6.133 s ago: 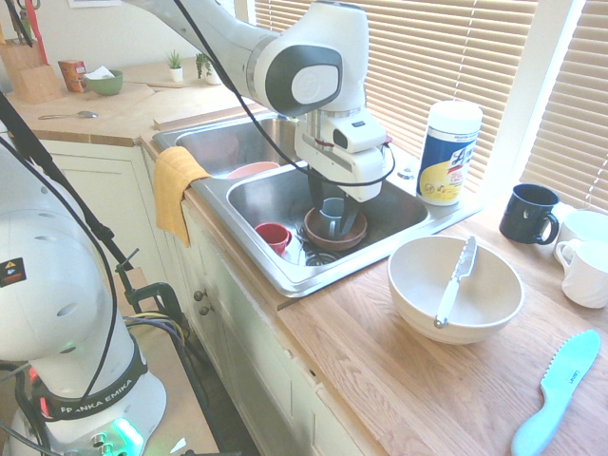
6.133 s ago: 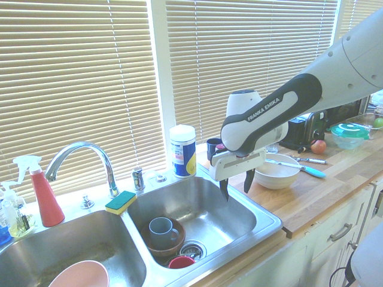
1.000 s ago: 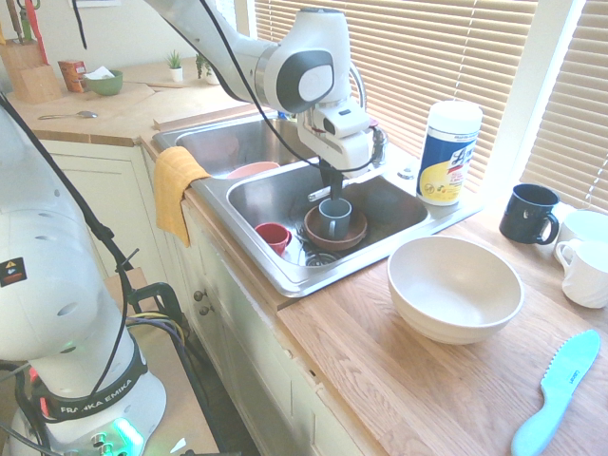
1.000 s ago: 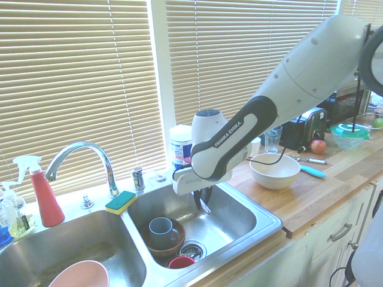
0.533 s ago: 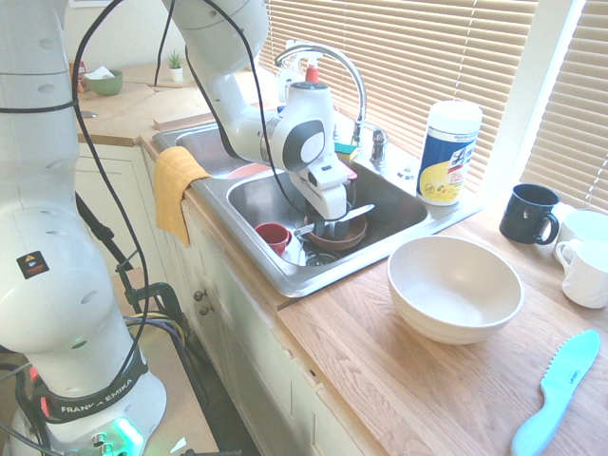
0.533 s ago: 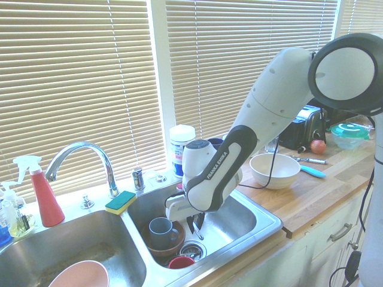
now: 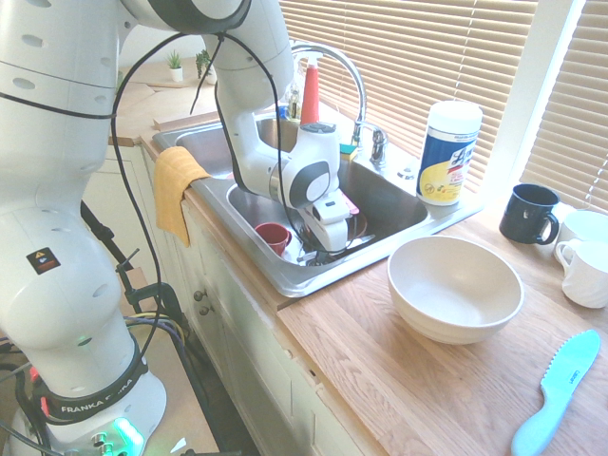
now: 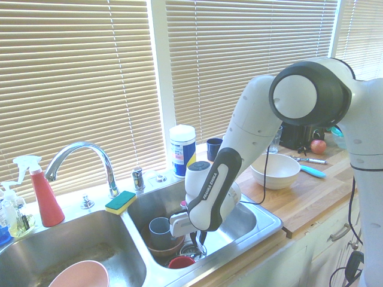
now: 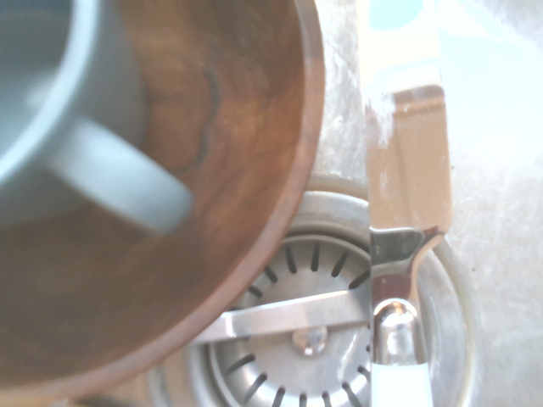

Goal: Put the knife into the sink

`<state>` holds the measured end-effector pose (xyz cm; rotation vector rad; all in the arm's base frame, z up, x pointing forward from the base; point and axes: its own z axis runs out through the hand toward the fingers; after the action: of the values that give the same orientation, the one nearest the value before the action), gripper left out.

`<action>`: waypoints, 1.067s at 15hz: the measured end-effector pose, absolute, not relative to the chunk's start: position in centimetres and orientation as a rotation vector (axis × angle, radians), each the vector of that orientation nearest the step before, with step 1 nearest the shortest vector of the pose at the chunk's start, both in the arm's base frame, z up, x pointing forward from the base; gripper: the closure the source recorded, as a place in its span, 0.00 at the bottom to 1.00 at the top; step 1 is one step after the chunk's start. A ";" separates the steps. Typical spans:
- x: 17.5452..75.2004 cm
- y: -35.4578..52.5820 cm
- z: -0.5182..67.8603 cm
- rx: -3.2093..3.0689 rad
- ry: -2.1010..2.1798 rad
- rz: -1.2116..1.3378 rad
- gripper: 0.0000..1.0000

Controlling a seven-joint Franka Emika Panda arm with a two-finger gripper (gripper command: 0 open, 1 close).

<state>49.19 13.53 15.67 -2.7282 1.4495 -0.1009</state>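
Note:
My gripper is going to lay the silver knife down across the drain strainer (image 8: 199, 249) (image 9: 400, 271) beside the brown bowl.
The sink (image 7: 285, 276) is a double steel basin in a wooden counter. My gripper (image 7: 324, 249) reaches low into its right basin, shut on the slim silver knife (image 7: 351, 246), which lies nearly flat just above the basin floor. From the other side the gripper (image 8: 200, 238) hangs right over the drain, beside the brown bowl (image 8: 164, 247) holding a grey mug (image 8: 158, 229). In the wrist view the knife (image 9: 403, 195) runs across the drain strainer (image 9: 314, 339), next to the brown bowl (image 9: 153, 212).
A red cup (image 7: 274, 236) sits by the drain. A pink bowl (image 8: 78, 275) lies in the left basin under the curved tap (image 8: 81, 156). On the counter stand a white bowl (image 7: 454, 288), a light-blue knife (image 7: 556, 391) and a wipes canister (image 7: 448, 152). A yellow cloth (image 7: 174, 185) hangs over the sink's front.
The arm has come down and forward into the right basin, taking the knife from above the mug to just over the drain. The knife has stayed nearly flat.

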 end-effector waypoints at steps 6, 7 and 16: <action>50.2 14.1 13.5 -2.734 1.445 -0.072 1.00; 50.4 14.1 13.4 -2.732 1.449 -0.075 0.00; 50.1 14.1 12.5 -2.731 1.470 -0.063 0.00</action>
<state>50.08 14.13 12.54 -2.7309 1.4702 -0.0625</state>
